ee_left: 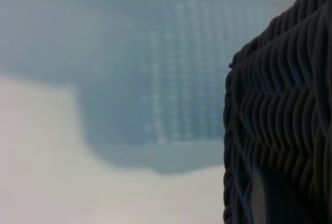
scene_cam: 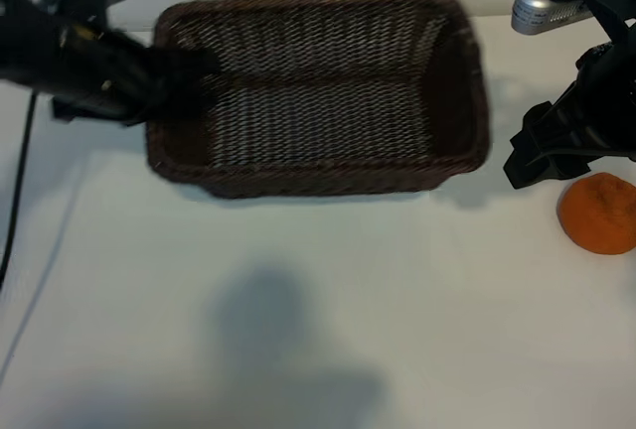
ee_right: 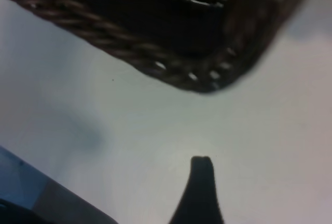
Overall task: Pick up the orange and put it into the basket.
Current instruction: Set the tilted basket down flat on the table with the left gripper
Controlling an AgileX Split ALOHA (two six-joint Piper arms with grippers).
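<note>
My left gripper is going to set the basket, now at the back centre, down flat on the white table [scene_cam: 355, 146] and let go of it close beside my open right gripper.
The orange [scene_cam: 598, 213] lies on the white table at the far right, outside the basket [scene_cam: 318, 91] and apart from it. The basket is dark brown wicker, is held up off the table at the back centre and holds nothing. My right gripper [scene_cam: 532, 156] hangs open just above and to the left of the orange, between it and the basket's right end. In the right wrist view one dark fingertip [ee_right: 201, 175] shows over bare table, with the basket's corner [ee_right: 207, 76] beyond; the orange is out of that view. My left gripper [scene_cam: 184, 70] is shut on the basket's left rim, and the wicker wall [ee_left: 280, 110] fills the side of its view.
The table [scene_cam: 318, 350] stretches open in front of the basket, with a soft shadow [scene_cam: 278, 320] across it. A black cable [scene_cam: 14, 211] runs down the left edge. A silver camera housing [scene_cam: 542, 7] sits on the right arm above its gripper.
</note>
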